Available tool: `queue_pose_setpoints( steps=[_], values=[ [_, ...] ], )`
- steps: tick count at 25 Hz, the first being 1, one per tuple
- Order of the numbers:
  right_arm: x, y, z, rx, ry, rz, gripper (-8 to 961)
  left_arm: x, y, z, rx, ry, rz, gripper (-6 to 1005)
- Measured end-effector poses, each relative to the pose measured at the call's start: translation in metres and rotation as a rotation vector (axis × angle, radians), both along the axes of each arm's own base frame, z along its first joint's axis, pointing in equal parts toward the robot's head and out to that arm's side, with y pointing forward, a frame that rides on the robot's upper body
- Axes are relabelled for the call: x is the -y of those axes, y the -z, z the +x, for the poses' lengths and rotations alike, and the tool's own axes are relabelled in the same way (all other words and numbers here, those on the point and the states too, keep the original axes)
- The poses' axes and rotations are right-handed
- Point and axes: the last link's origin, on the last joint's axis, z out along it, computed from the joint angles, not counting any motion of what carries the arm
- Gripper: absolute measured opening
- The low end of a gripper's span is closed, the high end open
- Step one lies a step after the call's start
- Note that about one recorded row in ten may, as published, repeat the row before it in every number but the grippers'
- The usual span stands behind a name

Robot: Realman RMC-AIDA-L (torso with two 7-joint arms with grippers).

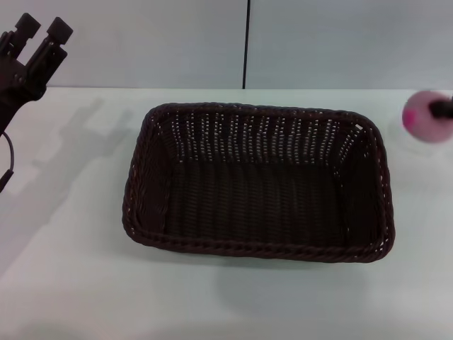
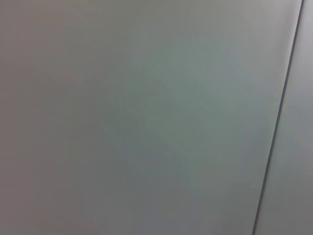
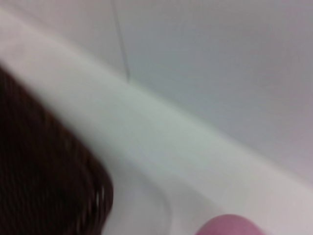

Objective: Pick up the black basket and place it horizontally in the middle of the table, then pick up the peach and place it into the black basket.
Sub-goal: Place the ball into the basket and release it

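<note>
I will release the peach, now beside the basket's far corner, with my right gripper inside the black basket point(image 1: 267, 154), near its far side's middle.
The black basket point(image 1: 258, 185) lies lengthwise across the middle of the white table point(image 1: 78, 255), open side up and empty. The pink peach point(image 1: 423, 118) is at the far right edge of the head view, to the right of the basket's far corner, with a faint shadow on the table beneath it. A dark finger of my right gripper point(image 1: 442, 109) lies against it, and the gripper appears shut on the peach. The right wrist view shows the peach's top point(image 3: 229, 226) close by and the basket's rim point(image 3: 73, 186). My left gripper point(image 1: 44, 28) is raised at the far left, open and empty.
A pale wall with a dark vertical seam point(image 1: 246, 42) stands behind the table's far edge. The left wrist view shows only this wall and its seam point(image 2: 279, 122). A cable point(image 1: 7, 166) hangs by the left arm.
</note>
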Motion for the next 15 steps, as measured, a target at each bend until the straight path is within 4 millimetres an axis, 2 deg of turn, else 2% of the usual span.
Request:
queue_pose_setpoints(
  steps=[1, 3, 6, 7, 9, 10, 11, 12, 13, 14, 15],
  values=[
    [0.002, -0.009, -0.007, -0.054, -0.029, 0.036, 79, 0.0, 0.0, 0.0, 0.0, 0.0, 0.0, 705],
    [0.004, -0.013, -0.013, -0.088, -0.051, 0.052, 52, 0.0, 0.0, 0.0, 0.0, 0.0, 0.0, 704],
    [0.013, -0.028, -0.039, -0.243, -0.17, 0.104, 34, 0.0, 0.0, 0.0, 0.0, -0.001, 0.0, 703],
    [0.013, -0.028, -0.039, -0.243, -0.17, 0.104, 32, 0.0, 0.0, 0.0, 0.0, -0.001, 0.0, 703],
    [0.019, -0.031, -0.057, -0.337, -0.251, 0.104, 27, 0.0, 0.0, 0.0, -0.001, -0.001, 0.0, 703],
    [0.021, -0.031, -0.063, -0.368, -0.281, 0.095, 27, 0.0, 0.0, 0.0, -0.001, -0.001, 0.0, 702],
    [0.026, -0.027, -0.078, -0.43, -0.357, 0.047, 26, 0.0, 0.0, 0.0, -0.001, -0.001, 0.0, 702],
    [0.026, -0.027, -0.078, -0.43, -0.357, 0.047, 26, 0.0, 0.0, 0.0, -0.001, -0.001, 0.0, 702],
    [0.027, -0.015, -0.091, -0.453, -0.407, -0.018, 26, 0.0, -0.001, 0.0, -0.001, -0.001, 0.001, 701],
    [0.027, -0.015, -0.091, -0.453, -0.407, -0.018, 25, 0.0, -0.001, 0.0, -0.001, -0.002, 0.002, 701],
    [0.026, -0.006, -0.097, -0.455, -0.428, -0.057, 25, 0.0, -0.001, 0.0, 0.0, -0.002, 0.002, 701]
  ],
)
